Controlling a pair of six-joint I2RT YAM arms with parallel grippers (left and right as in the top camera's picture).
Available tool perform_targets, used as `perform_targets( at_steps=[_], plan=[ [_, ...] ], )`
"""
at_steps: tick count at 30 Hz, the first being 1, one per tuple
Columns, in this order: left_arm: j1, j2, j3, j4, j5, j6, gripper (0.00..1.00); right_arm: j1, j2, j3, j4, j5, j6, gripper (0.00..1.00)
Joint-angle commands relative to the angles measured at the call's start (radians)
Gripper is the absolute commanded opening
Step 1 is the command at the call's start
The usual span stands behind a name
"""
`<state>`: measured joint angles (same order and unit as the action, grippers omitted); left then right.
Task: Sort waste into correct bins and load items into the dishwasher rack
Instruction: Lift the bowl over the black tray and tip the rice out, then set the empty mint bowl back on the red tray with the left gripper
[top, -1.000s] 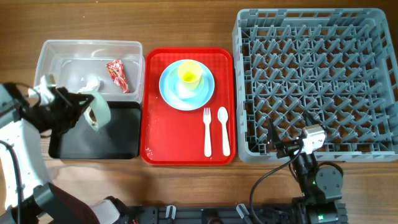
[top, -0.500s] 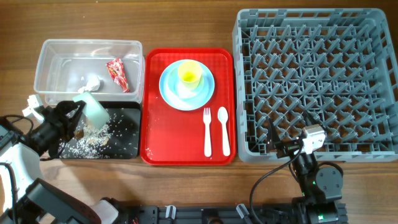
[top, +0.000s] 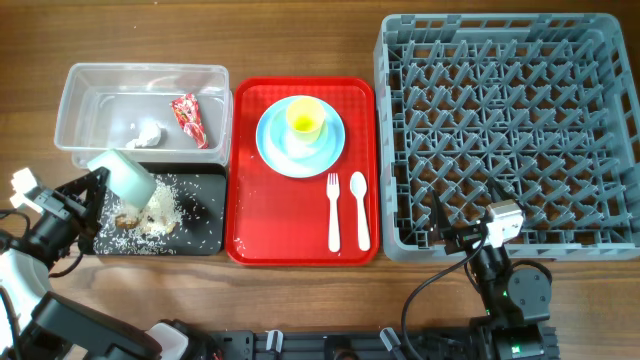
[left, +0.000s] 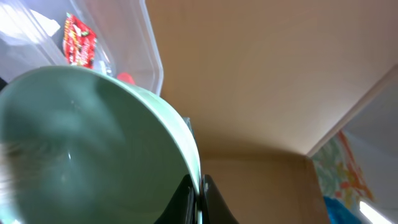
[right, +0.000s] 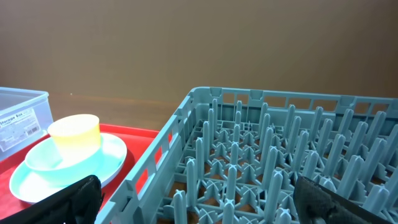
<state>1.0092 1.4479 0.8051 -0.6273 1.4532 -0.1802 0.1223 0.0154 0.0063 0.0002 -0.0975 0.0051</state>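
The left gripper needs to set the pale green bowl on the red serving tray (top: 266, 221) between black tray and white fork. The bowl is tipped steeply over the black tray.
My left gripper (top: 98, 184) is shut on the rim of the pale green bowl (top: 126, 173), which is tipped steeply over the black tray (top: 205, 238). In the left wrist view the bowl (left: 81, 143) fills the lower left of the frame, its rim pinched in my left gripper (left: 200, 200). White rice scraps (top: 155, 212) with brown bits lie in the black tray. The clear tub (top: 92, 82) holds the red wrapper (top: 188, 118) and the tissue wad (top: 148, 132). My right gripper (top: 470, 236) stands open and empty at the front edge of the grey rack (top: 510, 130).
A red serving tray (top: 250, 240) between the bins and the rack carries the blue plate (top: 275, 150), the yellow cup (top: 305, 120), the white fork (top: 333, 210) and the spoon (top: 359, 208). The right wrist view shows rack pegs (right: 267, 155) close ahead and the cup (right: 74, 135) to the left.
The left arm has swung down and left with the bowl, tipping it further. Rice has fallen from it into the black tray. The right arm has not moved.
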Motion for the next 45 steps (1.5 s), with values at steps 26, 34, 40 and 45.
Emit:
perform_targets(
  at_steps=[26,34,40,45],
  plan=[
    [0.007,-0.006,-0.02,-0.126,0.046,0.114,0.04,-0.005,-0.005,-0.001,0.006,-0.012,-0.004,1.0],
    [-0.013,-0.016,-0.019,-0.257,0.045,0.118,0.04,-0.005,-0.005,-0.001,0.006,-0.012,-0.005,1.0],
    [-0.135,-0.13,0.012,-0.256,-0.082,0.04,0.04,-0.005,-0.005,-0.001,0.006,-0.012,-0.005,1.0],
    [-0.343,-0.311,0.089,-0.243,-0.36,-0.133,0.04,-0.005,-0.005,-0.001,0.006,-0.012,-0.005,1.0]
  ],
)
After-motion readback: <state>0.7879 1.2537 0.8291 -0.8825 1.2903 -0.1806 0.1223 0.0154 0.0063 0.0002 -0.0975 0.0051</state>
